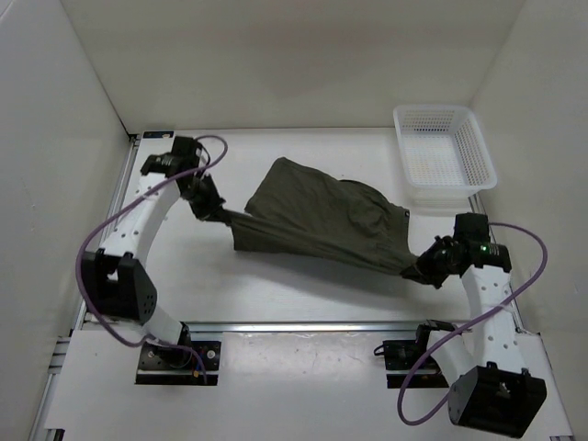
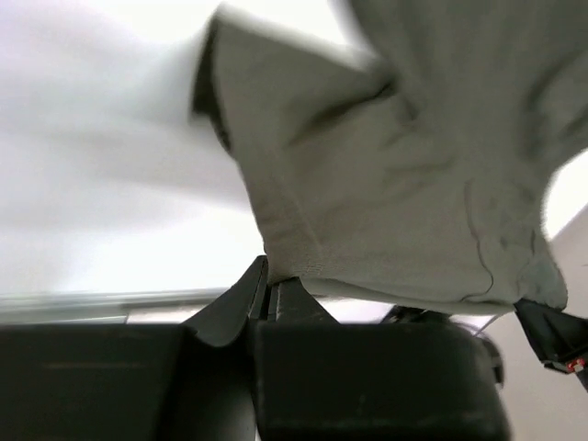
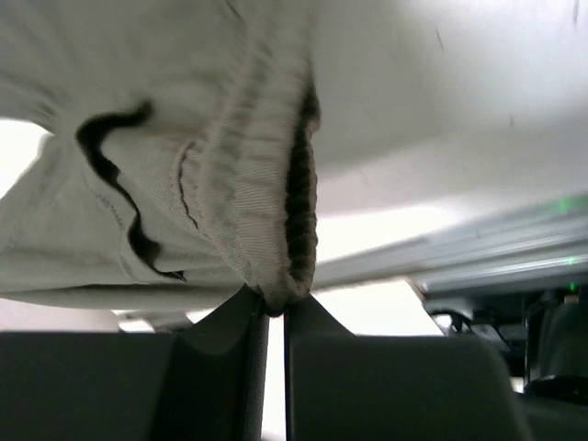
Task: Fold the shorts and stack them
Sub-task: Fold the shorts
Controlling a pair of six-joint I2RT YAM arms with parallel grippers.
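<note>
My right gripper needs to release the waistband corner over the shorts' back corner (image 1: 413,211) just in front of the white basket.
The dark olive-green shorts (image 1: 322,216) hang stretched between my two grippers above the middle of the table, with the far edge draping toward the back. My left gripper (image 1: 223,214) is shut on the shorts' left corner; in the left wrist view the cloth (image 2: 395,175) rises from between the closed fingertips (image 2: 267,280). My right gripper (image 1: 418,269) is shut on the right corner; in the right wrist view the ribbed waistband (image 3: 266,184) is pinched at the fingertips (image 3: 274,308), and a dark drawstring (image 3: 115,175) loops across the fabric.
A white plastic mesh basket (image 1: 445,152) stands at the back right corner. White walls enclose the table on the left, back and right. An aluminium rail (image 1: 303,326) runs along the near edge in front of the arm bases.
</note>
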